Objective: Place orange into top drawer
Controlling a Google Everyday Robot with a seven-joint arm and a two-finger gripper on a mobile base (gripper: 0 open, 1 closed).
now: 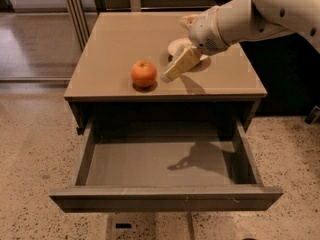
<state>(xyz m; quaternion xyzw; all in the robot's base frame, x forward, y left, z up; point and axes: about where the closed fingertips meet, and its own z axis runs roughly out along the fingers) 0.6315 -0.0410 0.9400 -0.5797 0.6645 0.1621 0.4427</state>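
Observation:
I will next reach in with my gripper from the side toward the bowl and close it around the middle of the orange [145, 75].
The orange [144, 73] sits on the cabinet top [115, 49], near its front edge and left of centre. My gripper [172, 71] comes in from the upper right on a white arm and hovers just right of the orange, a small gap between them, tan fingers [181, 63] pointing down-left. The top drawer [160, 166] is pulled fully open below, its grey floor bare, with the arm's shadow on it.
A shallow cream-white bowl [176, 46] stands on the cabinet top behind the gripper, partly hidden by it. A speckled floor surrounds the cabinet. Metal poles [75, 11] stand at the back left and a dark object at the right.

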